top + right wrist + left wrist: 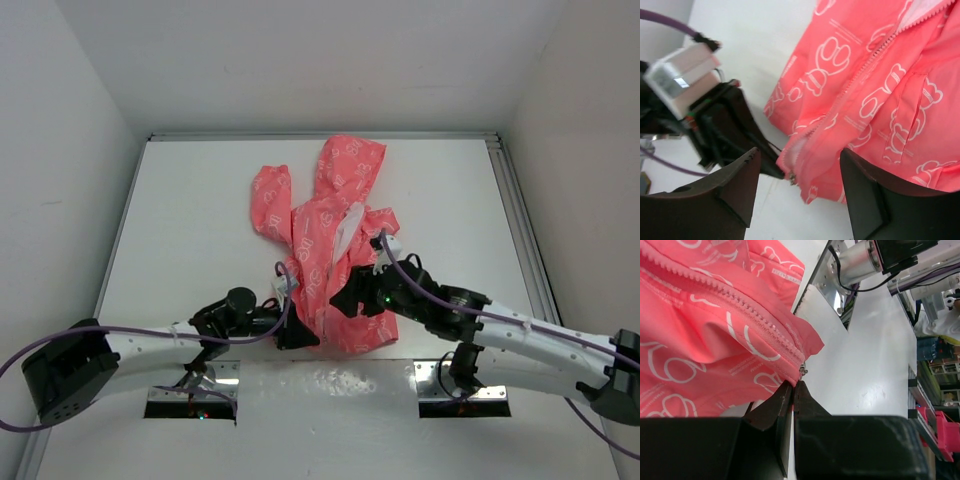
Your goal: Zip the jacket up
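The zipper slider sits at the hem below my open right gripper, which should back down and pinch its tab [803, 370] while my left gripper anchors the hem.
The coral-pink jacket [335, 225] lies crumpled in the middle of the table, hood toward the far side, front partly open with white lining showing. My left gripper [298, 335] is shut on the jacket's bottom hem [785, 375], right beside the small metal zipper slider [803, 371]. My right gripper [352, 298] is open and hovers over the lower front of the jacket [880, 90]. The slider [791, 177] sits at the bottom of the zipper, between and below the right fingertips. The left gripper [730, 125] shows there too.
White walls enclose the table on the left, far and right sides. A metal rail [515, 210] runs along the right edge. Two metal mounting plates [195, 400] [462, 385] sit at the near edge. The right arm's motor housing [860, 260] hangs off to the right of the hem.
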